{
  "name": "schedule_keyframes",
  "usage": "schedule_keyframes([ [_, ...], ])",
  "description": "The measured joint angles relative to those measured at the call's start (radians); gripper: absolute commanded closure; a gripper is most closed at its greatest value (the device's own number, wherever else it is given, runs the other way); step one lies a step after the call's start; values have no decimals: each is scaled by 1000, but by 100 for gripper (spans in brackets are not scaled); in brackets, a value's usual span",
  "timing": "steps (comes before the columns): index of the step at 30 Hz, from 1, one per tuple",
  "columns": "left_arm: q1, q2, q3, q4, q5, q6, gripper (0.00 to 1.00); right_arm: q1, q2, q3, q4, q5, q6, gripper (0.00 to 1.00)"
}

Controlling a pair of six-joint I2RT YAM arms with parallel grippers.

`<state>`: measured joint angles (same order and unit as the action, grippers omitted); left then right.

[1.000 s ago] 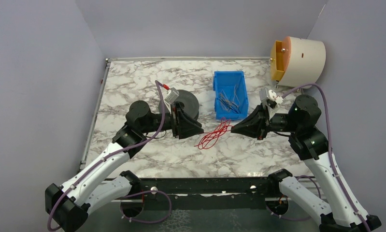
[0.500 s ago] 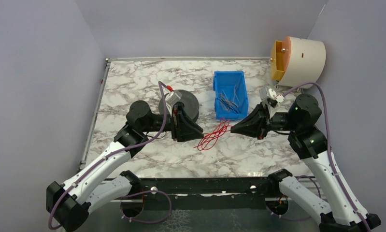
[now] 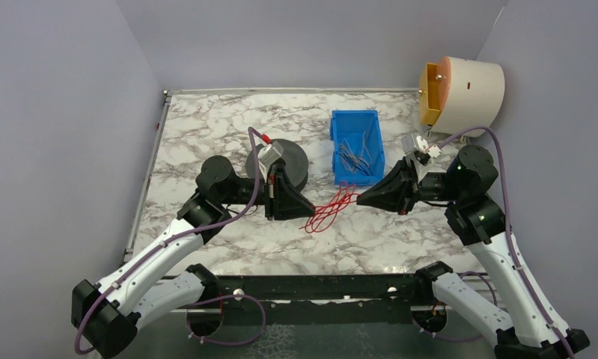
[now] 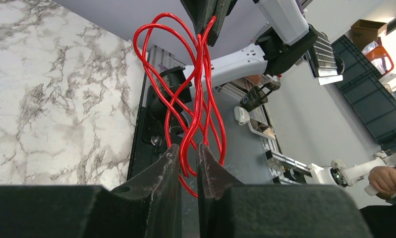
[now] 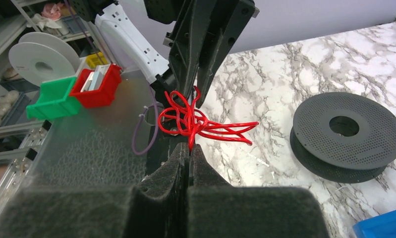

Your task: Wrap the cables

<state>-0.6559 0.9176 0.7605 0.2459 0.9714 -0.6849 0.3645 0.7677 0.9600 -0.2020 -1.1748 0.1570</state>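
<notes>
Next, I open my right gripper and let go of the loops, because my left gripper is closing on the red cable [image 3: 322, 215] between my grippers.
A bundle of thin red cables [image 3: 329, 209] hangs in loops between my two grippers, just above the marble table [image 3: 206, 134]. My left gripper [image 3: 304, 206] is shut on one end of the bundle; in the left wrist view several red strands [image 4: 198, 89] run between its nearly closed fingers [image 4: 172, 166]. My right gripper [image 3: 360, 200] is shut on the other end; in the right wrist view the cables [image 5: 196, 121] leave its pinched tips [image 5: 190, 148]. The black spool [image 3: 294, 155] lies flat behind the left gripper and shows in the right wrist view [image 5: 347, 134]. No yellow-orange cable shows.
A blue bin [image 3: 354, 118] holding thin grey wires stands behind the cables; its corner shows in the right wrist view [image 5: 384, 225]. A beige drum with an orange face [image 3: 468, 93] sits at the back right corner. Grey walls enclose the table.
My left gripper has shifted slightly toward the front, and its wrist has turned a little. My right gripper has hardly moved. The cables stay held by my right gripper.
</notes>
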Motion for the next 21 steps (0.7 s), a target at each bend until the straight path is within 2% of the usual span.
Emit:
schedule_keyframes([
  [2,-1,0,0,0,4,1,85,0,0,-3,2,-2,1,99],
  [4,-1,0,0,0,5,0,100,0,2,-7,2,-3,1,99],
  [13,-3,-2,0,0,5,1,100,0,8,-16,-4,-6,-7,99],
  [14,-3,-2,0,0,5,2,100,0,8,-16,-8,-6,-11,95],
  [15,-3,-3,0,-1,5,2,100,0,8,-16,-12,-6,-16,87],
  [16,-3,-5,0,-3,5,6,100,0,8,-16,-18,-5,-19,75],
  [18,-3,-10,0,-12,3,16,100,0,8,-16,-38,-1,-27,57],
  [21,-3,-18,11,-60,-8,45,100,0,5,-15,-72,14,-52,40],
])
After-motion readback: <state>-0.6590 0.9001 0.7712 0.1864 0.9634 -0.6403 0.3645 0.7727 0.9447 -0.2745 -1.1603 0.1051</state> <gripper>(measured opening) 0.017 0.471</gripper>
